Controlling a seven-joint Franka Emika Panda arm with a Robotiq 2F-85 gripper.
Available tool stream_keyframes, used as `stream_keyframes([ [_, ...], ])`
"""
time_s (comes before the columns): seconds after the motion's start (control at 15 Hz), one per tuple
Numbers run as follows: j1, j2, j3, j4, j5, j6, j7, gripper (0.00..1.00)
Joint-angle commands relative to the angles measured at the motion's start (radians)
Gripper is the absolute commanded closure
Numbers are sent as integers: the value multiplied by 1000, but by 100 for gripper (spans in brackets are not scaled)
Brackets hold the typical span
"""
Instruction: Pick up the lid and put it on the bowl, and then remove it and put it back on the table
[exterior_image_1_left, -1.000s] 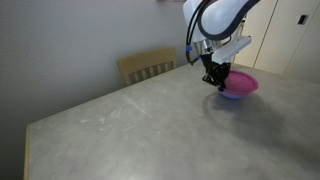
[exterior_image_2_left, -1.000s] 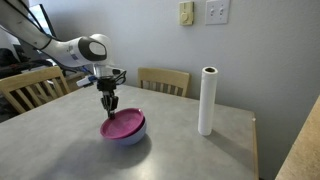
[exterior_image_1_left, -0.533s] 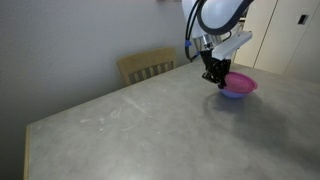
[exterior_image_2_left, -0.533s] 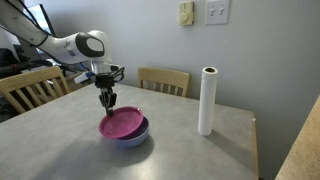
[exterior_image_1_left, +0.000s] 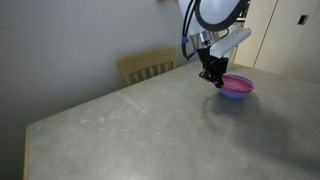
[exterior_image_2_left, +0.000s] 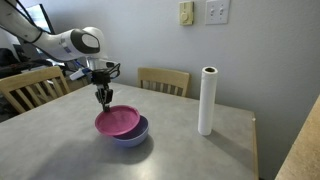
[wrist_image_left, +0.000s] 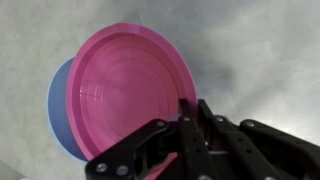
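My gripper is holding the lid. It will let go of it on the open grey table (exterior_image_1_left: 189, 103) between the bowl and the wooden chair.
The magenta-pink lid (exterior_image_2_left: 117, 121) hangs tilted from my gripper (exterior_image_2_left: 103, 101), which is shut on its rim. The lid is lifted a little off the periwinkle-blue bowl (exterior_image_2_left: 133, 135), which stands on the grey table (exterior_image_2_left: 70, 150). In an exterior view the lid (exterior_image_1_left: 237, 83) covers most of the bowl (exterior_image_1_left: 236, 95), beside the gripper (exterior_image_1_left: 211, 78). In the wrist view the lid (wrist_image_left: 125, 85) fills the middle, the bowl's edge (wrist_image_left: 58, 105) peeks out at the left, and the closed fingers (wrist_image_left: 188, 115) pinch the lid's rim.
A white paper-towel roll (exterior_image_2_left: 207, 100) stands upright on the table near the bowl. Wooden chairs (exterior_image_2_left: 165, 80) (exterior_image_1_left: 146, 66) stand at the table's edge. A wall with switch plates is behind.
The gripper has risen and shifted slightly, taking the lid with it; the lid has come up off the bowl and now tilts more.
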Motion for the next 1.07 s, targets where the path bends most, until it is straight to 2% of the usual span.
stream_keyframes([
  [0.0,52,-22,30,-8,-35,-27,25,97],
  [0.6,206,74,114,117,-76,-90,25,97],
  [1.0,224,157,128,176,-41,-110,18,97],
])
